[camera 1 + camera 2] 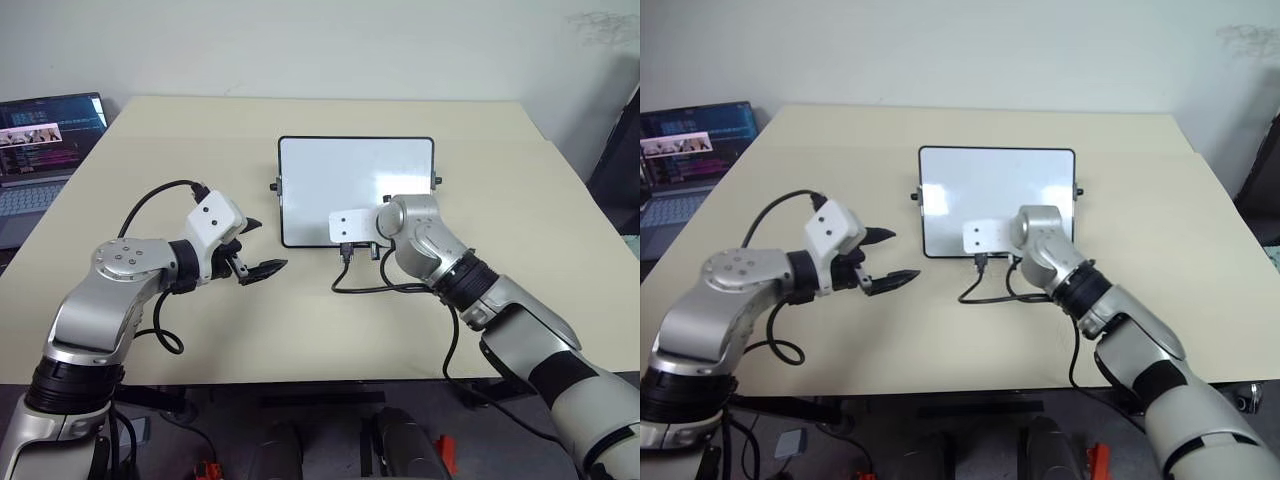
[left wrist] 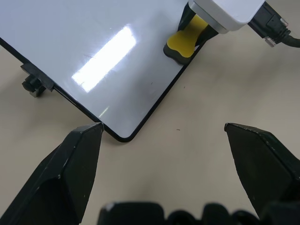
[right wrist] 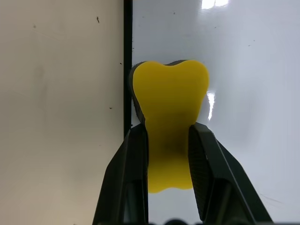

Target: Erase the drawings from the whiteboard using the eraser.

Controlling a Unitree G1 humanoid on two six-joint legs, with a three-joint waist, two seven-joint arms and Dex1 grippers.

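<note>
Next, my right gripper lets go of the eraser. It will then rest on the table (image 1: 531,258) between the whiteboard and the edge opposite the laptop.
The whiteboard (image 1: 355,180) lies flat in the middle of the table, black-framed and glossy. Its visible surface is plain white with glare, and no drawings are left on it. My right gripper (image 3: 168,132) is shut on the eraser (image 3: 169,93), a yellow block with a black base. It presses the eraser down on the board just inside the near frame edge. The left wrist view shows the eraser (image 2: 183,44) near the board's front edge. My left gripper (image 1: 262,247) hovers open over the table off the board's near left corner, holding nothing.
An open laptop (image 1: 45,140) sits at the far left edge of the tan table (image 1: 520,200). A black cable (image 1: 385,287) hangs from my right wrist above the table just before the board. Small black knobs (image 1: 275,186) stick out from the board's sides.
</note>
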